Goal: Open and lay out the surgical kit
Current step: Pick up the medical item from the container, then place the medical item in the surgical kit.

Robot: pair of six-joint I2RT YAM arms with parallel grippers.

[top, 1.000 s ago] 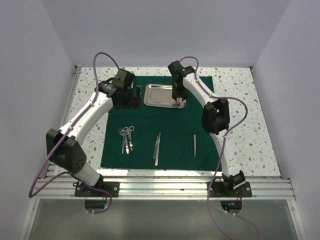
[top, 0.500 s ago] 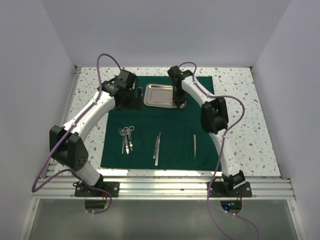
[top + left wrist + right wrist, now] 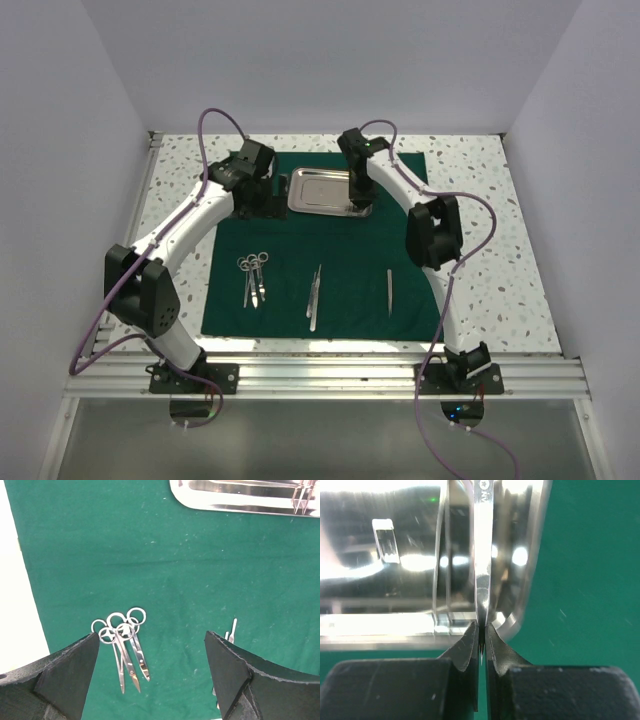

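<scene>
Next, I release the slim steel instrument, which is already lifted off the tray, with my right gripper beside the lone tweezers (image 3: 394,292), on their side away from the scissors.
The dark green cloth (image 3: 350,262) lies spread flat on the table. The steel tray (image 3: 318,190) sits at its far edge. Three pairs of scissors (image 3: 253,276), forceps (image 3: 314,296) and tweezers (image 3: 389,291) lie in a row on the near half. My right gripper (image 3: 358,204) is at the tray's near right corner, shut on a slim steel instrument (image 3: 482,575) that is lifted off the tray (image 3: 395,555); the gripper (image 3: 481,636) pinches its thin end. My left gripper (image 3: 262,200) is open and empty beside the tray's left end, above the cloth (image 3: 175,570), looking down on the scissors (image 3: 125,645).
The cloth covers the middle of a speckled white tabletop (image 3: 480,240). White walls close in the left, right and back. An aluminium rail (image 3: 330,375) runs along the near edge. The tray's near edge (image 3: 240,495) and a forceps tip (image 3: 232,629) show in the left wrist view.
The left arm has swung slightly back and to the right, closer to the tray's left end. The right gripper has stayed at the tray's near right corner.
</scene>
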